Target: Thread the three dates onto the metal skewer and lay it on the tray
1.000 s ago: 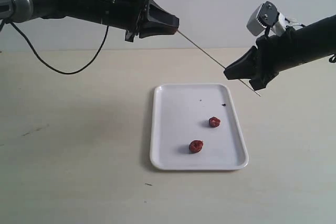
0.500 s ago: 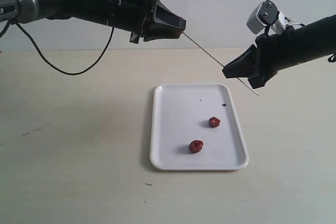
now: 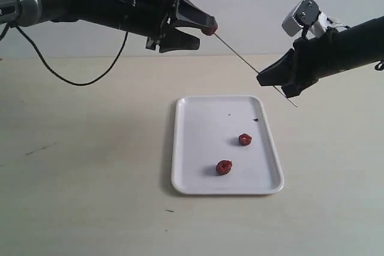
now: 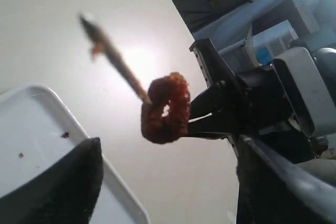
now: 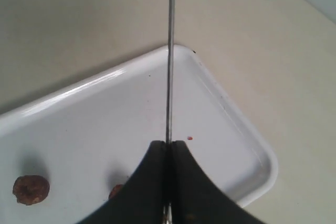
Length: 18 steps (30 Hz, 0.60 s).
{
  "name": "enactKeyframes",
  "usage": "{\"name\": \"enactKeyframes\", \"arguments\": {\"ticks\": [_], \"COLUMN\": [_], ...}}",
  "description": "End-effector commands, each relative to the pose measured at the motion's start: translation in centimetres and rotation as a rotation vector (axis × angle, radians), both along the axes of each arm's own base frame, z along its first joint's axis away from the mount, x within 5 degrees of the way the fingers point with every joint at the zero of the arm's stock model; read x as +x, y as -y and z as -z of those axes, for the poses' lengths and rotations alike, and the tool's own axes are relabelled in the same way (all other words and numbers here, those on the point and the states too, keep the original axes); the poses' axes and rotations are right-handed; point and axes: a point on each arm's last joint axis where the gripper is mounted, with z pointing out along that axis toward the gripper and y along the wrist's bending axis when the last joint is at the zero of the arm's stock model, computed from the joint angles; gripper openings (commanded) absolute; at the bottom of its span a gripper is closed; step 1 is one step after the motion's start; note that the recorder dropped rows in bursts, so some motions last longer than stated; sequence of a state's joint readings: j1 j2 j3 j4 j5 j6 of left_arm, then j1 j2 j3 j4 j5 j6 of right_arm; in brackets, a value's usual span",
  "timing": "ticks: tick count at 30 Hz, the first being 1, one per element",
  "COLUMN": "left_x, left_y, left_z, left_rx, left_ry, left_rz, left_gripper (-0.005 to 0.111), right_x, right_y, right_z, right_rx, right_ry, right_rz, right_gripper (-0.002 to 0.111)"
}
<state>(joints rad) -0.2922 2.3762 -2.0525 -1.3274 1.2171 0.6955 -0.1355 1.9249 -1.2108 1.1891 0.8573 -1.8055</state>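
The robot's left gripper needs to next move down to the date nearest the near edge of the white tray and close on the sides of that date (image 3: pixel 224 167).
The thin metal skewer (image 3: pixel 246 64) slants in the air above the table. My right gripper (image 3: pixel 264 80) is shut on its lower part, with the rod (image 5: pixel 169 51) running out from between the pressed fingertips (image 5: pixel 169 145). One date (image 3: pixel 210 28) is threaded on the skewer's upper end; close up (image 4: pixel 165 108) it hangs pierced on the rod (image 4: pixel 113 56). My left gripper (image 3: pixel 206 36) stands open around that date, its fingers (image 4: pixel 58 187) well apart from the fruit. Two more dates (image 3: pixel 245 139) (image 3: pixel 224 167) lie on the white tray (image 3: pixel 198 148).
A few dark specks (image 3: pixel 255 119) dot the far part of the tray. A black cable (image 3: pixel 72 79) hangs in a loop from the left arm, above the beige table. The right wrist view shows a tray corner (image 5: pixel 257 156) and two dates (image 5: pixel 31 190) below the gripper.
My left gripper's jaws have opened wide and let go of the date, which stays threaded on the skewer's upper end. The right gripper holds its place.
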Motion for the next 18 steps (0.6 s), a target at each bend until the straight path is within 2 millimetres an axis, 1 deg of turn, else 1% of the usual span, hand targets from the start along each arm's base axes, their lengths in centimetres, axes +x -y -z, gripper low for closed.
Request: {"name": "enactKeyframes", "arguments": {"ticks": [1,3,5,8,10,13,15,18], "left_x": [-0.1,-0.2,-0.5,-1.1,-1.7,-2.6,-3.4,-4.8], "left_y": [-0.4,-0.5,-0.3,0.4,1.0,2.3,3.5,5.4], "left_z": [0.0,0.6,1.1,2.0,2.5,3.1,3.5,3.9], "left_rx": [0.042,0.105,0.173,0.284,0.357,0.432,0.478,0.547], "left_ry": [0.023,0.042,0.063,0.095,0.101,0.106,0.130,0.166], "left_rz": [0.011,0.029,0.058,0.109,0.139,0.182,0.223,0.289], "left_gripper": [0.070,0.070,0.070,0.070,0.069,0.062,0.057,0.059], "right_x": [0.5,0.9,1.4,1.7,1.8,1.9,1.9,1.9], "right_y": [0.4,0.9,1.5,2.3,2.5,2.9,2.9,2.9], "right_z": [-0.2,-0.1,0.0,0.0,0.2,0.2,0.2,0.2], "right_rx": [-0.001,0.004,-0.003,-0.006,-0.021,-0.024,-0.024,-0.024], "right_ry": [-0.004,-0.024,-0.040,-0.053,-0.063,-0.070,-0.070,-0.070], "right_rz": [0.094,0.203,0.315,0.434,0.463,0.514,0.514,0.514], "right_gripper": [0.000,0.000,0.000,0.000,0.000,0.000,0.000,0.000]}}
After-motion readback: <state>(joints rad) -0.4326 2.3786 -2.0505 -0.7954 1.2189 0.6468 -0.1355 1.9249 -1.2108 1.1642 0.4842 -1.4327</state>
